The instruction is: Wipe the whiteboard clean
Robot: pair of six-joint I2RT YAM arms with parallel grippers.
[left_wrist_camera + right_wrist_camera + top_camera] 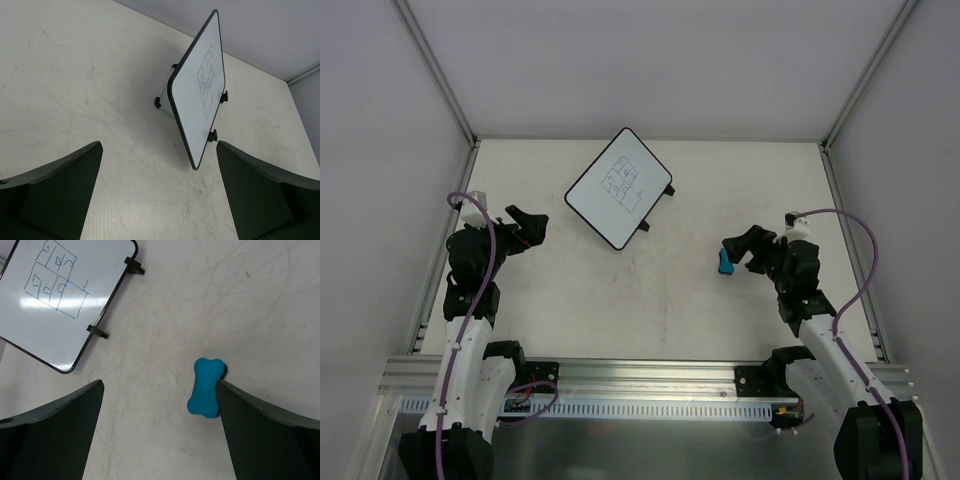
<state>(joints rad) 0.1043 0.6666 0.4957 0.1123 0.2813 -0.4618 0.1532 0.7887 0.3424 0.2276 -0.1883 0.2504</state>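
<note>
The blue eraser has a narrow middle (pixel 725 262) (pixel 206 387) between its two wider ends, and my right gripper will close on it next.
The whiteboard (pixel 618 187) lies turned diamond-wise at the table's back centre, white with a black rim, two black tabs on its right edge and a thin grid scribble. It shows in the left wrist view (pixel 199 89) and the right wrist view (pixel 60 295). A small blue bone-shaped eraser (pixel 724 263) lies on the table right of centre. My right gripper (pixel 740 252) is open, and the eraser (pixel 206 387) lies on the table below its fingers. My left gripper (pixel 526 225) is open and empty, left of the board.
The table (pixel 650 290) is white and scuffed, walled by grey panels left, right and behind. A metal rail (pixel 640 375) runs along the near edge by the arm bases.
</note>
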